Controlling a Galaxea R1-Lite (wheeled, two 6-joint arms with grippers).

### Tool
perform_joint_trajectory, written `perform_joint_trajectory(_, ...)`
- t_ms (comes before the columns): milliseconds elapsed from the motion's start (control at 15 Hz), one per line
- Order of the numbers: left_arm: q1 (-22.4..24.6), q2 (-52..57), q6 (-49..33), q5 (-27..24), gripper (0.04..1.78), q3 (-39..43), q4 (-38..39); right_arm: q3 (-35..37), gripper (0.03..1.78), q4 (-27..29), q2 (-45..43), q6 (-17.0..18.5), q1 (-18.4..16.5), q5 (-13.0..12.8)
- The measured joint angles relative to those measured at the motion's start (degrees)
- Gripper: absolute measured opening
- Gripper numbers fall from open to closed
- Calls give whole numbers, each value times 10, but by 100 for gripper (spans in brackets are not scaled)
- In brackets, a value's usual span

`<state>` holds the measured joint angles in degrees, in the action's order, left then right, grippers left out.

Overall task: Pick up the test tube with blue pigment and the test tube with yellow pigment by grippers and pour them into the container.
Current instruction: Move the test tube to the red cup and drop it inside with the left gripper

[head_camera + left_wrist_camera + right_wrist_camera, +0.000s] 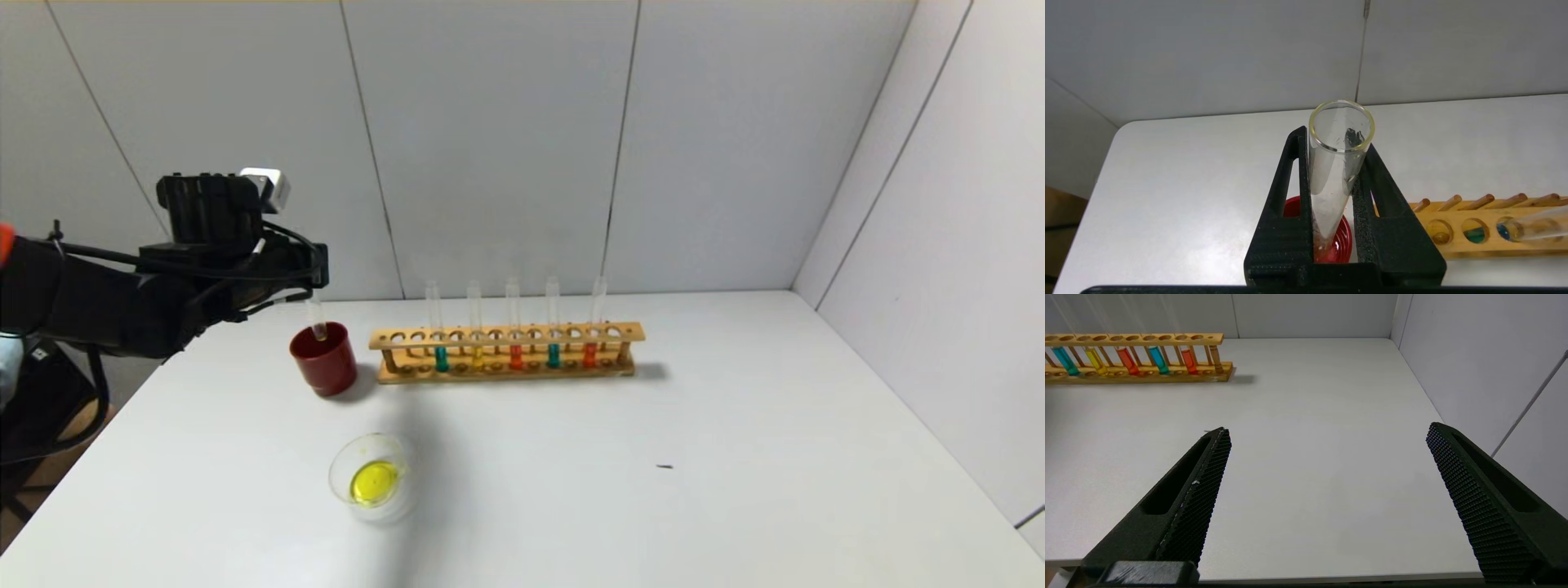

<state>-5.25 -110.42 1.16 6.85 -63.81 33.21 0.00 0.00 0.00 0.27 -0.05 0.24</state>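
The robot's left gripper will release the empty clear test tube inside the dark red cup [320, 342] [1320, 237] next to the wooden rack.
My left gripper [318, 268] is shut on an empty clear test tube [317, 320], held upright with its round bottom dipping into the dark red cup [324, 365]. In the left wrist view the fingers [1286, 192] flank that tube [1337, 163] above the cup [1341, 241]. The container [406, 457], a clear glass dish, holds a yellow pool near the table's front left. A blue tube [441, 358] and a yellow tube [478, 358] stand in the rack, also in the right wrist view [1064, 361] [1096, 362]. My right gripper [1327, 430] is open and empty.
The wooden rack [506, 336] stands at the back middle, right of the red cup, with a second blue tube [553, 354] and two orange-red tubes [515, 357]. A small dark speck [664, 466] lies on the white table. Walls close the back and right.
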Motion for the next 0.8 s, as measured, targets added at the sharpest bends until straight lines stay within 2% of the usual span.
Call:
perform_joint_trajectory(533,21,-101,-4,-6,32,-31,20,0,175,0,0,0,0,0)
perform_joint_trajectory(800,21,-119,-6,-28,32,-34,22,0,175,0,0,0,0,0)
